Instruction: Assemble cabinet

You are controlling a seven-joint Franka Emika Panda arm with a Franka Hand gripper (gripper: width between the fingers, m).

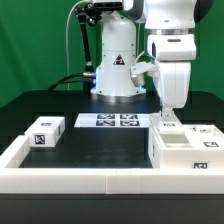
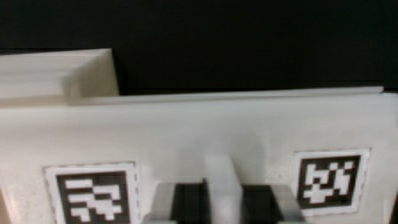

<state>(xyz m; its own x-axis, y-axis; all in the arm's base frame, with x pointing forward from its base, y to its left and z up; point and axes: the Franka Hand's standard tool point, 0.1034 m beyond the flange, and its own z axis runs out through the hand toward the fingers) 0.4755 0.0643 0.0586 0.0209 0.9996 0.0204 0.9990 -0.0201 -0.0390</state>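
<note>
Next, my gripper lets go of the white door panel in the open half of the cabinet [image 1: 178, 139], next to its tagged panel.
The cabinet [image 1: 184, 150] is the large white box with tags at the exterior view's right, just behind the front rail. My gripper [image 1: 167, 117] holds a separate white tagged part over the cabinet's far-left side. In the wrist view the held white part [image 2: 214, 125] fills the lower half, with one tag [image 2: 93, 192] on one side of the jaws and another tag [image 2: 329, 180] on the other. My gripper [image 2: 221, 205] stands with its two dark fingers closed on a thin upright white ridge of a separate white part. A small white tagged block [image 1: 45, 135] lies apart at the exterior view's left.
The marker board [image 1: 108, 121] lies flat on the black table in front of the robot base [image 1: 115, 75]. A long low white border rail [image 1: 90, 178] runs along the front and up the left side.
</note>
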